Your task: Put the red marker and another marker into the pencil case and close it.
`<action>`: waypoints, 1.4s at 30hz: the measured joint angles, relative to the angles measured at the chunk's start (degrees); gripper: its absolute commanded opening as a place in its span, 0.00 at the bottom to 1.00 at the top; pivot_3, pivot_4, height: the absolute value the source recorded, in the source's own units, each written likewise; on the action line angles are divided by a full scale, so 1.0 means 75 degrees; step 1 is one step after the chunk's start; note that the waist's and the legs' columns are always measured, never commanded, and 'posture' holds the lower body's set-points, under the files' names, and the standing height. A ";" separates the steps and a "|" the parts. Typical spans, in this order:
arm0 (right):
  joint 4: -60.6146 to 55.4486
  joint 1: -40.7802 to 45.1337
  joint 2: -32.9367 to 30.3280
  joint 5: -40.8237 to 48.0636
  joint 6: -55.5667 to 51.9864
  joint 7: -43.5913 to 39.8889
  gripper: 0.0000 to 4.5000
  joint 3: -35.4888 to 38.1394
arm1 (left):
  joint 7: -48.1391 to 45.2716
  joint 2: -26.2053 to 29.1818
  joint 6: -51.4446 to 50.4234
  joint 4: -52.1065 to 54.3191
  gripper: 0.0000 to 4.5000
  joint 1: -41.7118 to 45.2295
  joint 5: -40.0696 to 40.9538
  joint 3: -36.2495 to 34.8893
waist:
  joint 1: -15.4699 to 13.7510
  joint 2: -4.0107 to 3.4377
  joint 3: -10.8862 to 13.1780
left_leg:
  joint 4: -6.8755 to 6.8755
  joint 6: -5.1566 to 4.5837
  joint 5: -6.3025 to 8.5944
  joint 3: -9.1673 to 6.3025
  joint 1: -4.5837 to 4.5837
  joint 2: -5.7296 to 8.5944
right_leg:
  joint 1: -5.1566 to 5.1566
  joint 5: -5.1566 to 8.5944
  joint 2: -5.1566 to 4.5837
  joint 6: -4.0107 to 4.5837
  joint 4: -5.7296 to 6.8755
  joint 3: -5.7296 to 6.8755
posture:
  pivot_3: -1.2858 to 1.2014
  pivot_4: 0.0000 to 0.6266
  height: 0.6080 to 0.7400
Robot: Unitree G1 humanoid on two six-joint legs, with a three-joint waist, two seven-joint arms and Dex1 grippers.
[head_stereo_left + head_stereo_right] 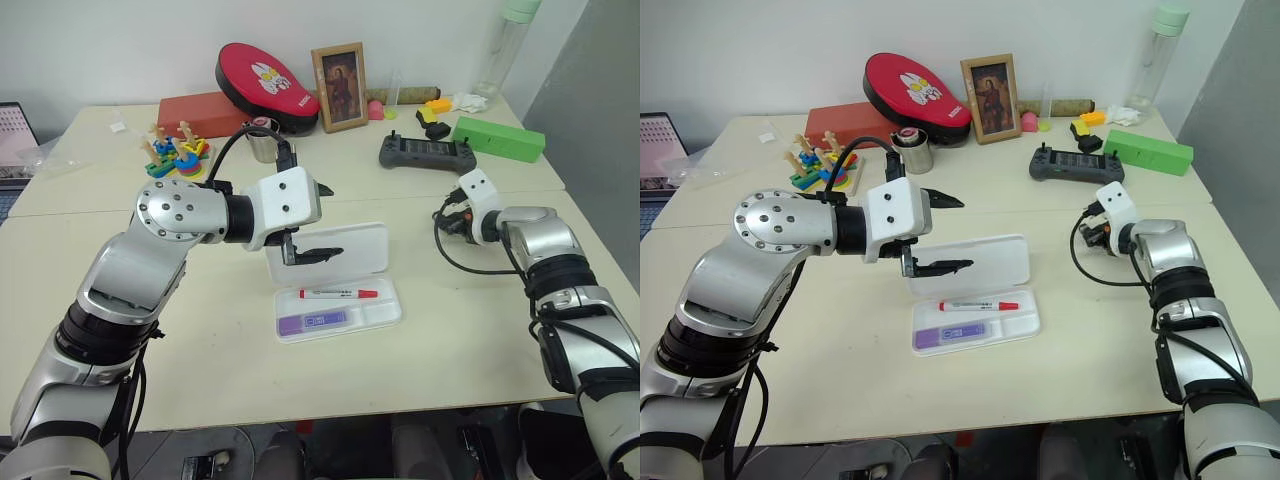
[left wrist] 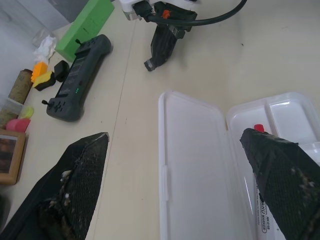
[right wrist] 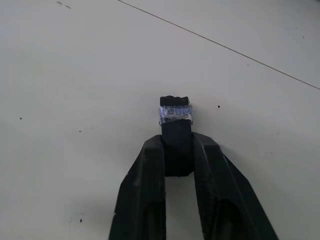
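Note:
The black block will go down from my right gripper into the tray's small empty compartment (image 1: 377, 313) beside the purple marker's end.
The white pencil case (image 1: 350, 250) lies open at mid-table with its lid standing up behind the tray. The red marker (image 1: 338, 294) rests in the tray's far slot and the purple marker (image 1: 312, 322) in the near slot. My left gripper (image 1: 335, 220) hovers open over the lid, one finger in front of it and one behind; in the left wrist view the lid (image 2: 195, 165) lies between the spread fingers (image 2: 75, 185). Off to the right, my right gripper (image 3: 178, 145) sits low on the table, shut on a small black block (image 3: 175, 125) with a tape band.
Behind the case are a dark game controller (image 1: 427, 152), a green box (image 1: 498, 138), a picture frame (image 1: 340, 86), a red pad (image 1: 265, 85), a metal cup (image 1: 263, 143) and a colourful stacking toy (image 1: 175, 155). A laptop (image 1: 12, 140) sits at the left edge.

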State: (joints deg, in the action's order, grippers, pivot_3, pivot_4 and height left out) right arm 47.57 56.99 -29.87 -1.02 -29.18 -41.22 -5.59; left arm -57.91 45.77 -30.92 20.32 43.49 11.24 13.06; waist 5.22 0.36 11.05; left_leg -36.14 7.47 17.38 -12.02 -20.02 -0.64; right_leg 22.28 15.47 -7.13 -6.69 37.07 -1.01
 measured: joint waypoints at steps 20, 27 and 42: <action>-0.5180 -0.2089 -0.1653 0.0595 -0.0183 -0.2803 0.05 -0.0620 | 0.0013 0.0063 -0.0493 0.0359 1.00 -0.0277 0.0264 -0.0300 | -0.0040 -0.0004 0.0002 | -0.0018 0.0000 0.0000 -0.0003 -0.0010 0.0001 | -0.0002 0.0000 -0.0001 -0.0001 0.0005 0.0005 | 0.52 0.24 1.00; -0.7337 -0.2798 -0.2294 0.1896 -0.0429 -0.3879 0.05 -0.0161 | 0.0056 0.0051 -0.0477 0.0338 1.00 -0.0302 0.0249 -0.0299 | -0.0049 -0.0003 0.0002 | -0.0036 -0.0001 0.0001 0.0000 -0.0005 0.0000 | -0.0012 -0.0004 -0.0001 -0.0008 0.0012 0.0002 | 0.52 0.24 1.00; -0.8587 -0.3454 -0.1756 0.1716 0.0019 -0.3630 0.05 -0.1561 | -0.0023 0.0084 -0.0157 -0.0006 1.00 -0.0302 0.0135 -0.0299 | -0.0062 -0.0002 0.0001 | -0.0067 -0.0001 0.0001 -0.0003 -0.0014 0.0001 | -0.0015 -0.0006 0.0001 -0.0012 0.0021 0.0004 | 0.52 0.24 1.00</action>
State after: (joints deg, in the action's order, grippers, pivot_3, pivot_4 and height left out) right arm -16.83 31.08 -43.04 11.84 -29.04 -68.44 -17.30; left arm -58.09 46.39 -32.10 20.28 41.22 12.26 10.81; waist 4.76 0.35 11.06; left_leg -36.65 7.46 17.39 -12.05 -20.12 -0.63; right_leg 22.17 15.42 -7.12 -6.77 37.23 -0.98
